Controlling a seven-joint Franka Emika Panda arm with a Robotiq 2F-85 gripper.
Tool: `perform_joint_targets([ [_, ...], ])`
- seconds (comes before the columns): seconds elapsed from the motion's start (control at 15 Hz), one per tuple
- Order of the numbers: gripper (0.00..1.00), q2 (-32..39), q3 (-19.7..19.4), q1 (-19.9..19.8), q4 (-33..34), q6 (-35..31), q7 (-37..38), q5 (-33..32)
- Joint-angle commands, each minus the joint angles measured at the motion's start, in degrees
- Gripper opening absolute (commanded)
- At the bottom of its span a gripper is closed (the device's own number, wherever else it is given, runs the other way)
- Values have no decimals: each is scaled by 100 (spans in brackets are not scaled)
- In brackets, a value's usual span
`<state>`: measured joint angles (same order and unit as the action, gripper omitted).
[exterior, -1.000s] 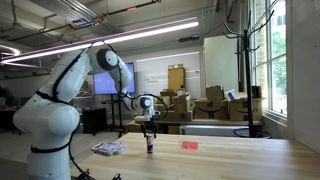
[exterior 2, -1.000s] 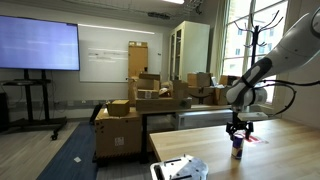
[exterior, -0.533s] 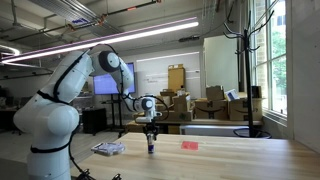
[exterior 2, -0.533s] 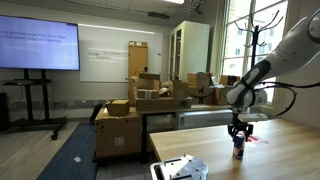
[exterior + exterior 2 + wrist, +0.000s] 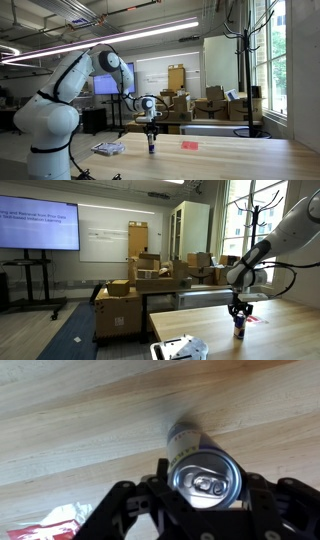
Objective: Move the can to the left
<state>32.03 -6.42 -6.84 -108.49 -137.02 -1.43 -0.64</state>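
Observation:
Next, my gripper needs to carry the can over to the flat white-grey plate (image 5: 110,151) near the end of the table; it's too early to let go of it.
The can (image 5: 203,472) stands upright on the wooden table (image 5: 80,420). Its silver top with the pull tab faces the wrist camera, and its dark body runs down to the table. My gripper (image 5: 205,485) comes straight down over the can and is shut on it, one black finger against each side. In both exterior views the can (image 5: 151,145) (image 5: 238,331) is a small dark cylinder under the gripper (image 5: 151,133) (image 5: 238,318).
A flat red object (image 5: 189,145) lies on the table beside the can in an exterior view. A flat white-grey plate (image 5: 107,149) (image 5: 177,348) lies near the table's end. A red-and-white packet corner (image 5: 55,523) shows in the wrist view. Cardboard boxes (image 5: 140,275) stand behind.
The gripper's fingers have closed onto the can. The arm and the can have moved slightly to the right.

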Motion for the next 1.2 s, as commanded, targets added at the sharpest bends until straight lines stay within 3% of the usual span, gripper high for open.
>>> perform_joint_targets([
  [0.0,33,-430,90,-73,-263,-11,-232,-11],
  [0.67,33,-1847,366,529,-1328,-73,-186,-346],
  [1.13,33,-2072,859,1283,-1669,-160,147,-711],
])
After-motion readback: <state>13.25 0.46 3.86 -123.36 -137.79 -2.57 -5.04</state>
